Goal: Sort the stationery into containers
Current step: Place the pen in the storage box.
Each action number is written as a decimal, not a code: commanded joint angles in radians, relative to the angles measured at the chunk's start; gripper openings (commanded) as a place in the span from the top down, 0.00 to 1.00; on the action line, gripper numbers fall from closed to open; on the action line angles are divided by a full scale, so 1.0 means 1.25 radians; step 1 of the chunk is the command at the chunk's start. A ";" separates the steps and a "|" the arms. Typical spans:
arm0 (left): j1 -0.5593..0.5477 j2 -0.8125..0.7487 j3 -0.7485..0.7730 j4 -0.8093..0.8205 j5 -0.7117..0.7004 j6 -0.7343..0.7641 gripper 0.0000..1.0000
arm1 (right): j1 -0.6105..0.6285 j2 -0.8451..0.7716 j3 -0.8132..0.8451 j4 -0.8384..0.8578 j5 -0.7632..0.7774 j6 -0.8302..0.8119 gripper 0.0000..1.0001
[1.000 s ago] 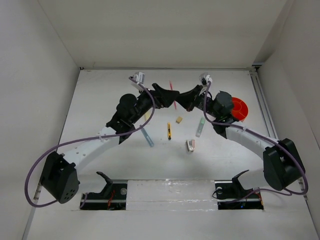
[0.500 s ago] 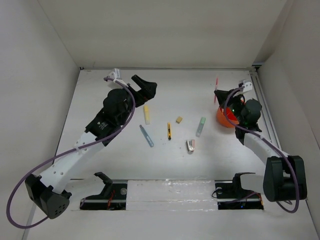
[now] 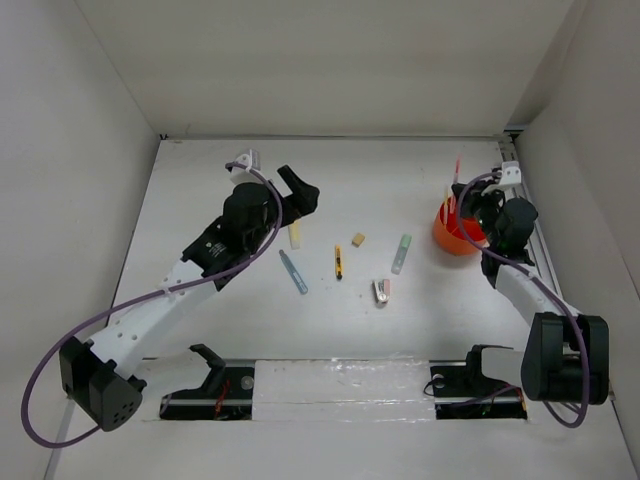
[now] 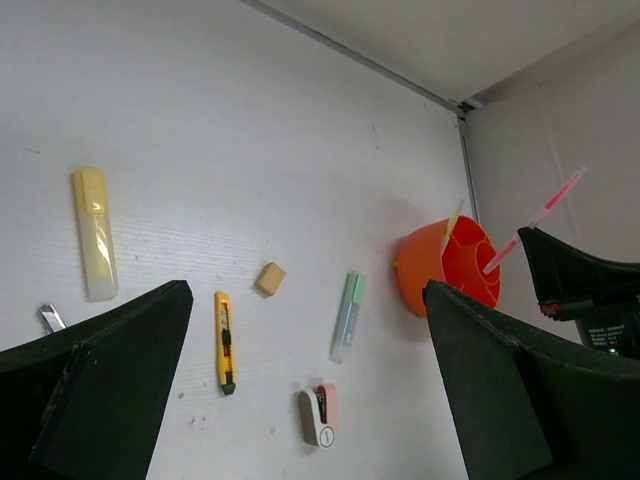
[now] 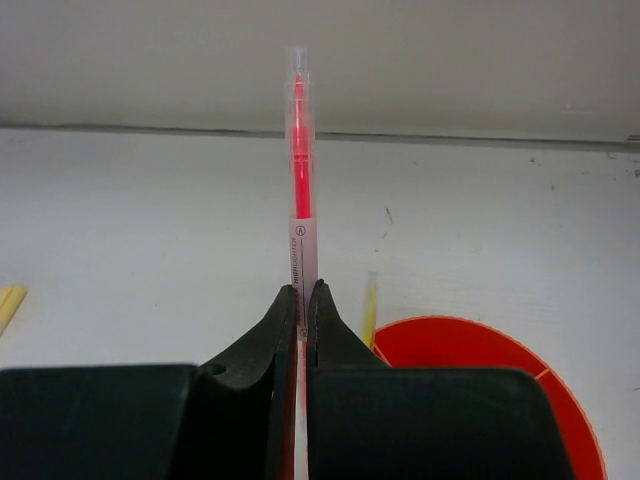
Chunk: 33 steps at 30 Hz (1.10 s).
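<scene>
The robot's left gripper should close on the see-through body (image 3: 295,240) (image 4: 101,274) of the pale yellow marker, near the end away from the marker's yellow cap.
My right gripper (image 3: 463,196) (image 5: 303,290) is shut on a red pen (image 3: 457,166) (image 5: 299,170) and holds it upright just above the round orange tub (image 3: 446,238) (image 5: 480,350). A thin yellow pen (image 5: 370,308) stands in the tub. My left gripper (image 3: 302,188) (image 4: 306,290) is open and empty, above the pale yellow marker (image 3: 294,233) (image 4: 94,232). On the table lie the blue pen (image 3: 293,271), yellow-black cutter (image 3: 339,262) (image 4: 226,341), tan eraser (image 3: 358,240) (image 4: 269,278), pale green marker (image 3: 401,253) (image 4: 347,315) and grey-pink piece (image 3: 381,291) (image 4: 320,415).
White walls close the table at the back and both sides. A metal rail (image 3: 522,200) runs along the right edge, close behind the tub. The tub (image 4: 430,270) and the red pen (image 4: 545,212) also show in the left wrist view.
A second ago both grippers met at the back centre around the red pen. The right gripper has carried it right to above the tub. The left arm drew back left, then edged right.
</scene>
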 commanded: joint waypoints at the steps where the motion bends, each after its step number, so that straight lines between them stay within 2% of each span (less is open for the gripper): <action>1: -0.003 0.001 0.012 0.031 0.040 0.017 0.00 | 0.000 0.005 0.002 0.008 0.001 -0.024 1.00; 25: -0.003 0.015 -0.018 0.110 0.147 0.032 0.00 | -0.008 0.073 -0.086 0.114 0.031 -0.001 1.00; 28: -0.003 0.016 -0.018 0.110 0.154 0.032 0.00 | -0.008 0.073 -0.086 0.114 0.031 0.007 0.92; 29: -0.003 0.016 -0.018 0.110 0.154 0.032 0.00 | -0.008 0.073 -0.086 0.114 0.031 0.007 0.81; 33: -0.003 0.016 -0.018 0.110 0.154 0.032 0.00 | -0.008 0.065 -0.093 0.114 0.031 0.015 0.56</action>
